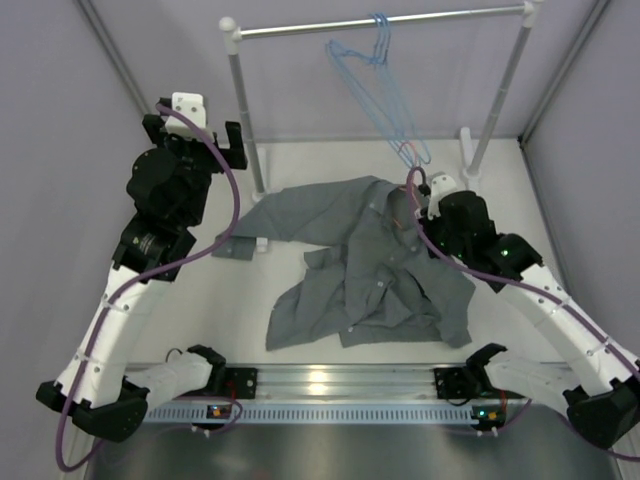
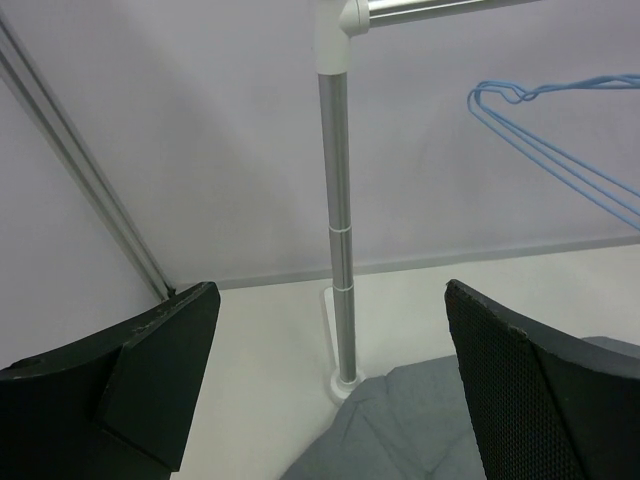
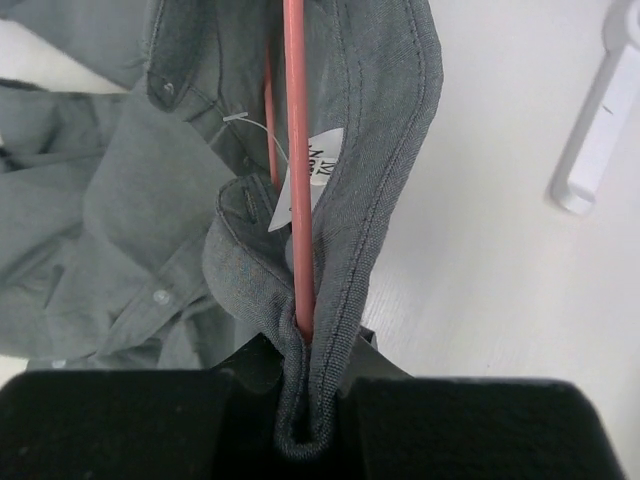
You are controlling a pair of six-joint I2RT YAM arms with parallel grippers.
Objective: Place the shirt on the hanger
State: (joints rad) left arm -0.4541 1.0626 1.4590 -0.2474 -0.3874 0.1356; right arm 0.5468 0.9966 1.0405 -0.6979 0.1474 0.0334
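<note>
Next, I let go of the pink hanger and the grey shirt with my right gripper, on the rail's end (image 1: 491, 11) that is nearest to that gripper's own arm.
The grey shirt (image 1: 360, 262) lies crumpled on the table between the arms, collar end at the far right. My right gripper (image 1: 424, 198) is low at that collar. In the right wrist view it (image 3: 305, 385) is shut on a fold of the collar (image 3: 392, 140) together with the pink hanger (image 3: 297, 190), whose wire runs up inside the collar past the white neck label (image 3: 322, 162). Most of the hanger is hidden in the cloth. My left gripper (image 1: 195, 135) is raised at the far left, open and holding nothing (image 2: 330, 330), clear of the shirt (image 2: 450, 425).
A clothes rack stands at the back, its rail (image 1: 380, 22) carrying light blue hangers (image 1: 385, 95) (image 2: 560, 150). Its left post (image 2: 338, 200) rises directly in front of my left gripper. A white rack foot (image 3: 598, 115) lies right of the collar. Walls close both sides.
</note>
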